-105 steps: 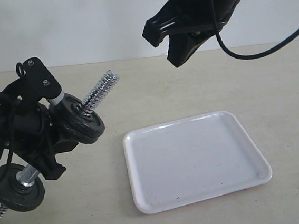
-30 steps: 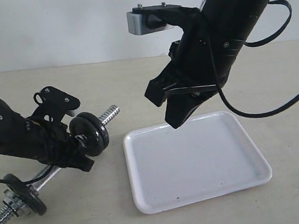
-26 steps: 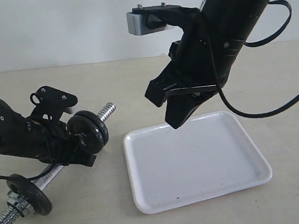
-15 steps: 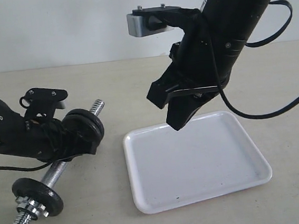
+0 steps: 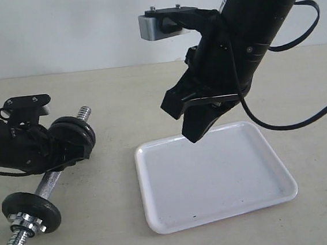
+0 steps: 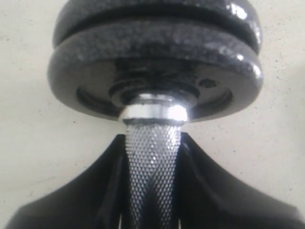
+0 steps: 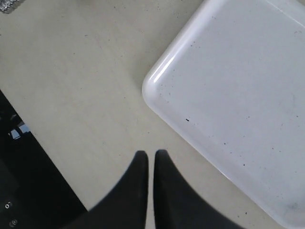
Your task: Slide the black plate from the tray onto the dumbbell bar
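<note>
The dumbbell bar slants with the robot's left gripper close to the paired black discs, so that gripper should open, grip the bar's middle (image 5: 48, 183) and straighten it beside the tray.
The dumbbell bar (image 5: 49, 183) slants across the table on the left, and my left gripper (image 5: 56, 160) is shut on its knurled middle (image 6: 151, 167). Two black discs sit pressed together on the bar just beyond the fingers. The outer one, toward the free threaded end (image 5: 84, 112), is the black plate (image 5: 82, 133) (image 6: 157, 14). Another black disc (image 5: 30, 211) with a silver collar nut sits near the bar's near end. The white tray (image 5: 215, 175) (image 7: 228, 86) holds nothing. My right gripper (image 5: 191, 132) (image 7: 150, 156) hangs shut and empty over the tray's near edge, by its near left corner.
The beige table runs between the bar and the tray. The right arm and its silver camera block (image 5: 153, 25) rise above the tray's far side. A black cable (image 5: 302, 118) loops to the right of the arm.
My left arm has swung the bar down and to the left, and its threaded end now points more steeply away. The right gripper has moved down and sideways.
</note>
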Robot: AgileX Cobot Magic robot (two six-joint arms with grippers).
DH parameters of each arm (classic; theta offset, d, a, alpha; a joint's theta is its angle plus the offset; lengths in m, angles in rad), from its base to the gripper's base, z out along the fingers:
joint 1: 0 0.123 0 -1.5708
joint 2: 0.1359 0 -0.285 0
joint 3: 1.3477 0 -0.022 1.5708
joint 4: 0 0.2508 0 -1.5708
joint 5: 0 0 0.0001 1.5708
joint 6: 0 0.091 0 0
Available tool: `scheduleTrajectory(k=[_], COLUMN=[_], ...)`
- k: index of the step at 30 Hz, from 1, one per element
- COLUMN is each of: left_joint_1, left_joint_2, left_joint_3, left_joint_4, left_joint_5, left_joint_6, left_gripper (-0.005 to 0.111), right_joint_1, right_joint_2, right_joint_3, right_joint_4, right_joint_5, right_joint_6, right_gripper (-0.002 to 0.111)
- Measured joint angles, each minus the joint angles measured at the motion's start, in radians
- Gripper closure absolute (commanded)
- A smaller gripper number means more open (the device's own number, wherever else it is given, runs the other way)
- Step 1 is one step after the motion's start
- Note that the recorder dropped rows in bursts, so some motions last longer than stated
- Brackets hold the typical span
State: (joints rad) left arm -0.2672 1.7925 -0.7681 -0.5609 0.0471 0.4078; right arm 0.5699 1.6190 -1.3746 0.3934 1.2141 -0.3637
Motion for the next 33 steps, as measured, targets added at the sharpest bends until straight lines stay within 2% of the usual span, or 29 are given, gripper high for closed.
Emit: scheduleTrajectory(k=[2,4,7,9,13,17,22,25,27,33], left_joint_1=[0.0,0.0,0.0,0.0,0.0,0.0,0.007,0.06,0.094,0.127], left_joint_2=[0.0,0.0,0.0,-0.008,-0.015,-0.015,-0.015,-0.015,-0.015,-0.013], left_joint_3=[0.0,0.0,0.0,-0.01,-0.019,-0.019,-0.019,-0.019,-0.019,-0.019], left_joint_4=[0.0,0.0,0.008,0.013,0.013,0.051,0.113,0.127,0.131,0.135], left_joint_5=[0.0,0.0,0.002,-0.007,-0.037,0.003,0.037,0.092,0.134,0.218], left_joint_6=[0.051,0.132,0.265,0.304,0.317,0.398,0.412,0.416,0.416,0.362], left_gripper=[0.102,0.095,0.057,0.042,0.043,0.046,0.048,0.048,0.052,0.055], right_joint_1=[0.0,0.0,0.0,0.0,0.0,0.0,0.0,0.0,0.0,0.0], right_joint_2=[0.0,0.0,0.0,0.0,0.0,0.0,0.0,0.0,0.0,0.0], right_joint_3=[0.0,0.0,0.0,0.0,0.0,0.0,0.005,0.077,0.137,0.2], right_joint_4=[0.0,0.0,0.0,0.0,0.0,0.0,0.004,0.008,0.008,0.008], right_joint_5=[0.0,0.0,0.0,0.0,0.0,0.0,0.0,0.002,-0.016,-0.071], right_joint_6=[-0.001,-0.001,-0.011,-0.019,-0.02,-0.02,-0.023,-0.044,-0.056,-0.073], right_gripper=[0.108,0.108,0.108,0.108,0.108,0.108,0.108,0.108,0.108,0.108])
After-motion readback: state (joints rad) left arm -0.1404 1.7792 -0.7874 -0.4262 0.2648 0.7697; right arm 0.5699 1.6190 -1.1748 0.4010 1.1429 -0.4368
